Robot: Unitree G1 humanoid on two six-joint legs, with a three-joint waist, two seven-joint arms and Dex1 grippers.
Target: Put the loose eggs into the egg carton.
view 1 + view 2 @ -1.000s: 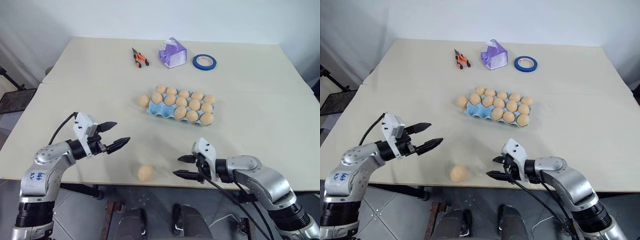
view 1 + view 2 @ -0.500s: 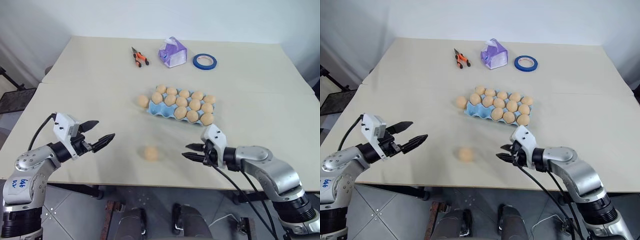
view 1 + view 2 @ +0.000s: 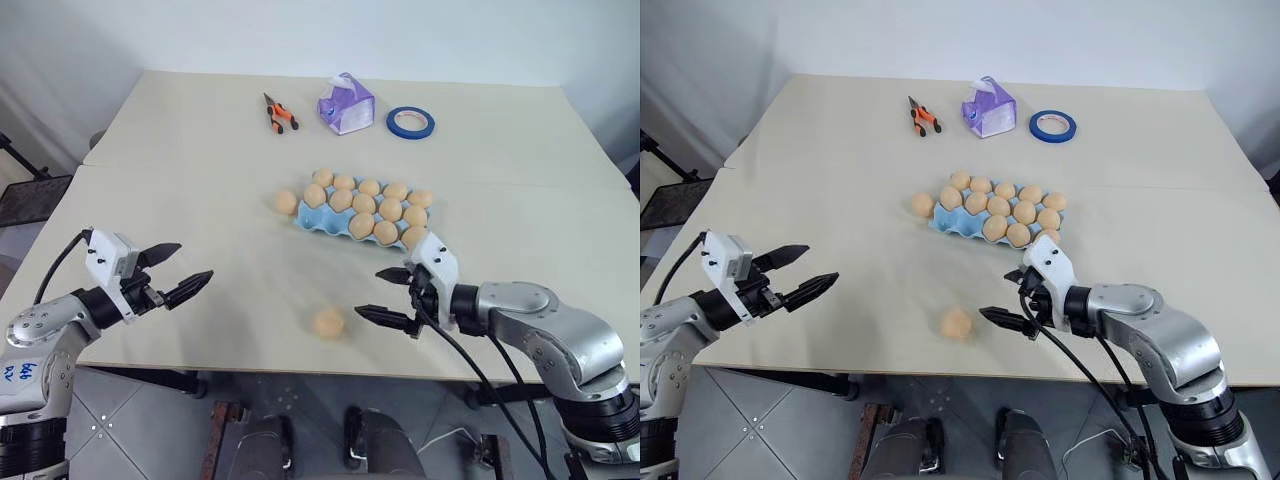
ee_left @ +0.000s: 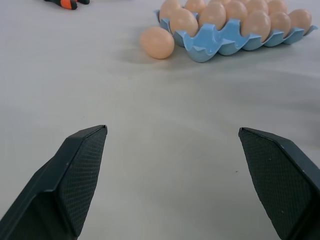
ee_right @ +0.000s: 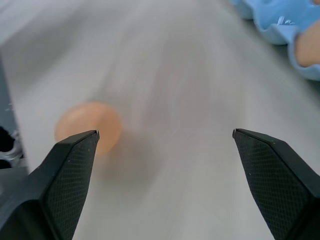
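The loose egg [image 3: 329, 322] [image 5: 91, 127] lies near the table's front edge, away from the egg carton. My right gripper needs to close on its sides.
The light blue egg carton [image 3: 318, 223] lies mid-table, its cups holding several tan eggs. One loose egg [image 3: 287, 202] rests on the table against the carton's left end, also seen from the left wrist as an egg [image 4: 157, 42] beside the carton [image 4: 220, 42]. A second loose egg [image 3: 328, 322] lies near the table's front edge, blurred. My right gripper [image 3: 384, 293] hovers open just to its right, fingers spread wide; its wrist view has the egg [image 5: 89, 125] beyond one finger. My left gripper [image 3: 185, 264] stands open and empty at the front left.
At the back of the table lie orange-handled pliers [image 3: 280, 113], a purple tissue pack [image 3: 345, 103] and a blue tape roll [image 3: 410, 123]. The table's front edge [image 3: 250, 365] runs just below the front egg.
My right gripper has opened wide and risen. The front egg has rolled rightward across the table, toward that gripper. My left arm has drawn off to the left.
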